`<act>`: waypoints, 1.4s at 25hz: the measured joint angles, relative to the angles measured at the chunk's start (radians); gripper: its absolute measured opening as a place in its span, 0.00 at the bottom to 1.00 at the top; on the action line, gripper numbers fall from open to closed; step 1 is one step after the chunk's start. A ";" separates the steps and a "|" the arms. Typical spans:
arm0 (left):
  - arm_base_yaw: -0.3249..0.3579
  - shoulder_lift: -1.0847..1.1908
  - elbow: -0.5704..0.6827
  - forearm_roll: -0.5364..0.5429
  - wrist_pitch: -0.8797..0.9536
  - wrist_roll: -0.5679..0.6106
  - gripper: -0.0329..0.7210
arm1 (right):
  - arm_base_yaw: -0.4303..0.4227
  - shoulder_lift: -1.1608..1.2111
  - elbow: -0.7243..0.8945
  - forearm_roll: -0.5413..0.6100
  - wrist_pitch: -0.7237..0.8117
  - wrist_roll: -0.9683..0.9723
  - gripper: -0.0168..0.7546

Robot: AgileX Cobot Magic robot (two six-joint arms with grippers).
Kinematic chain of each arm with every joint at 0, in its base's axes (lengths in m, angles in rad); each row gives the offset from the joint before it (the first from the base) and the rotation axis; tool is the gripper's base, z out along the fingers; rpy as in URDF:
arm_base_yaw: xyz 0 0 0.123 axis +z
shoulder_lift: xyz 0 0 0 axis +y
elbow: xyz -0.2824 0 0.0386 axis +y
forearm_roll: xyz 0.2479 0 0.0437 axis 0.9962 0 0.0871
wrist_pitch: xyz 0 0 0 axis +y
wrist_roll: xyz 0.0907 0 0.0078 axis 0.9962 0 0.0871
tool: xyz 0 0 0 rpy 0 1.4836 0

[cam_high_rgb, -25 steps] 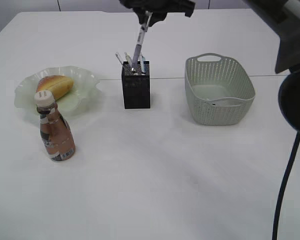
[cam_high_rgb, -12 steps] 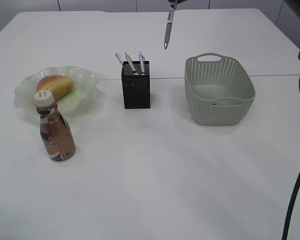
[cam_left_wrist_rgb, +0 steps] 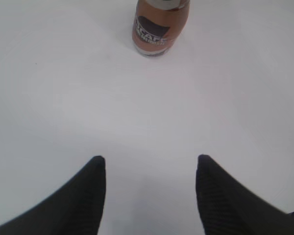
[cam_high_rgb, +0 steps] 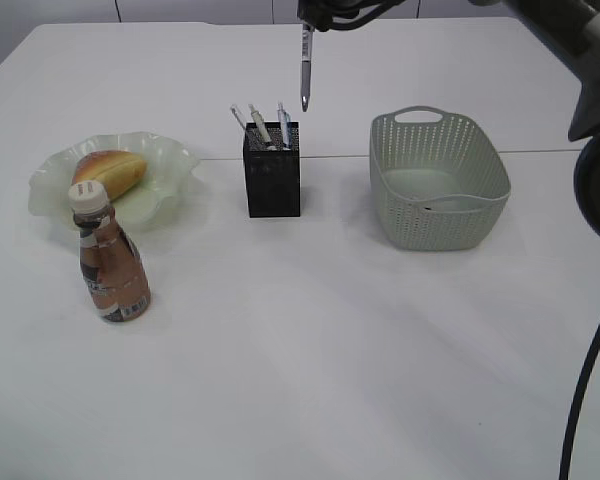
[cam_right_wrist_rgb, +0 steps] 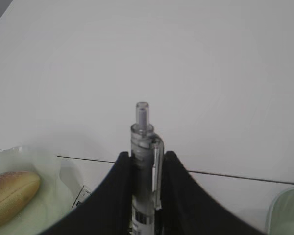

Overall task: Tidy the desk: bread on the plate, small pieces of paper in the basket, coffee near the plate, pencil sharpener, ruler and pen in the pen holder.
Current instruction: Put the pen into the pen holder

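The clear pen, now hanging high above the holder, will go into the black pen holder (cam_high_rgb: 268, 133), between the standing pens, and my right gripper needs to let go of it there.
My right gripper (cam_high_rgb: 307, 22) is shut on a clear pen (cam_high_rgb: 305, 68) that hangs tip down, high above and just right of the black pen holder (cam_high_rgb: 273, 172), which holds three pens. In the right wrist view the pen (cam_right_wrist_rgb: 144, 161) stands clamped between the fingers (cam_right_wrist_rgb: 112, 196). My left gripper (cam_left_wrist_rgb: 149, 164) is open and empty above bare table, facing the brown coffee bottle (cam_left_wrist_rgb: 160, 25). The bottle (cam_high_rgb: 108, 262) stands in front of the pale green plate (cam_high_rgb: 170, 160) that holds the bread (cam_high_rgb: 110, 171). No loose paper, ruler or sharpener shows.
A grey-green perforated basket (cam_high_rgb: 437, 180) stands right of the pen holder. A thin seam line crosses the white table behind the holder. A dark arm and cable (cam_high_rgb: 590, 330) run down the right edge of the exterior view.
The right gripper lifted the pen out of the holder region, swung right, and has now come back left, the pen hanging nearer the holder. The left arm has not visibly moved.
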 joint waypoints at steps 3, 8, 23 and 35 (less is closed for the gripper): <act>0.000 0.000 0.000 0.000 0.000 0.000 0.62 | -0.001 0.021 0.000 0.042 -0.007 -0.040 0.17; 0.000 0.000 0.000 0.000 0.000 0.000 0.62 | -0.005 0.040 0.007 0.097 -0.015 -0.102 0.17; 0.000 0.000 0.000 0.000 -0.008 0.000 0.62 | -0.082 0.082 0.007 0.506 -0.061 -0.546 0.14; 0.000 0.000 0.000 0.000 -0.027 0.000 0.62 | -0.082 0.121 0.007 0.606 -0.107 -0.638 0.14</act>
